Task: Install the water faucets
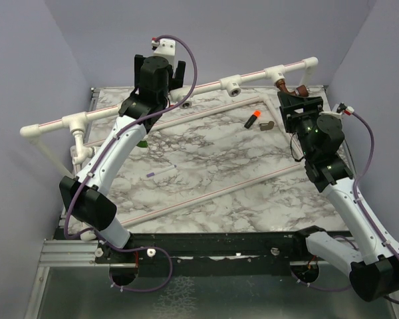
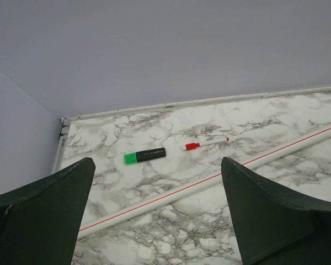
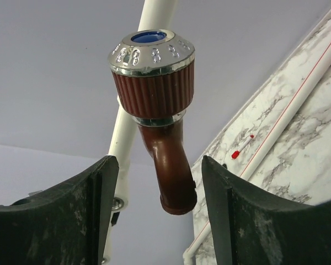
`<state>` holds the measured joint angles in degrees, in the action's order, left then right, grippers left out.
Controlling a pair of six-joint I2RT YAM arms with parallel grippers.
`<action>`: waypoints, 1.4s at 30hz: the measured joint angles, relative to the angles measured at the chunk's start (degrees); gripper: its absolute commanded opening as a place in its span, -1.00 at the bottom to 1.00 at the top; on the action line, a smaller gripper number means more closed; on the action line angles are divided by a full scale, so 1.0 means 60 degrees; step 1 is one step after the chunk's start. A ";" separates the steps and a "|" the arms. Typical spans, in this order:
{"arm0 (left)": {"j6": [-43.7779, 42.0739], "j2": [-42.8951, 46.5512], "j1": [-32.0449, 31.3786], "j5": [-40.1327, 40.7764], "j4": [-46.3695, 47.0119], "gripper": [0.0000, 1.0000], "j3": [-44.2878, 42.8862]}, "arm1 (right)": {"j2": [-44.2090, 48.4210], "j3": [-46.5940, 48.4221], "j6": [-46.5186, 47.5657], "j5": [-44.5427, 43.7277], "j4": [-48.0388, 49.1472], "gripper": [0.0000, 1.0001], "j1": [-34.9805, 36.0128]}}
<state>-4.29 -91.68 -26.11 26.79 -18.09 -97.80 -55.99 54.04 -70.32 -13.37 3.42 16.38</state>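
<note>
I need to back my right gripper off, roll it the other way and grip the spout (image 3: 174, 179) to turn the brown faucet, since its knob points along the back pipe.
A dark reddish-brown faucet (image 3: 164, 105) hangs from the right tee of the white pipe frame (image 1: 276, 72), ribbed knob up and spout curving down. My right gripper (image 3: 160, 165) is open, its fingers either side of the spout with a gap at each. From above, the brown faucet (image 1: 284, 85) is just beyond the right gripper (image 1: 298, 100). At the left tee hangs a white faucet (image 1: 82, 150). A bit of green (image 1: 141, 143) shows behind the left arm. My left gripper (image 1: 159, 66) is open and empty near the back pipe; the left gripper (image 2: 157, 163) holds nothing.
A middle tee (image 1: 233, 85) on the back pipe has an open socket. An orange-and-black cylinder (image 1: 253, 119) and a grey-brown bent piece (image 1: 267, 125) lie on the marble table (image 1: 206, 159). A green highlighter (image 2: 145, 156), a red-capped pen (image 2: 206, 143) and the joined striped pipes (image 2: 209, 179) of the frame's base lie there too.
</note>
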 measured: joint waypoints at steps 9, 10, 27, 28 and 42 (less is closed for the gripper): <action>0.0029 0.0000 0.0000 0.0000 0.0000 0.95 0.0000 | 0.0015 0.0000 0.0750 -0.0379 -0.0146 0.33 0.0000; 0.0029 0.0000 0.0000 0.0000 0.0000 0.95 0.0000 | 0.0015 0.0000 0.0900 -0.0415 -0.0113 0.32 0.0000; 0.0033 0.0000 0.0000 -0.0004 0.0007 0.95 0.0000 | -0.0255 -0.0182 0.2197 -0.0550 0.1056 -0.34 -0.0120; 0.0033 0.0000 0.0000 -0.0004 0.0011 0.95 0.0000 | -0.0277 -0.0248 0.2091 -0.0481 0.1129 -0.44 -0.0146; 0.0033 0.0000 -0.0004 -0.0007 0.0073 0.95 0.0022 | -0.0215 -0.1300 -0.1443 0.1512 0.2557 -0.99 -0.0987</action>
<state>-4.10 -91.68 -26.13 26.74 -17.65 -97.67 -57.28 46.24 -78.98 -4.29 18.76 10.46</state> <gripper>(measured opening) 0.974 0.288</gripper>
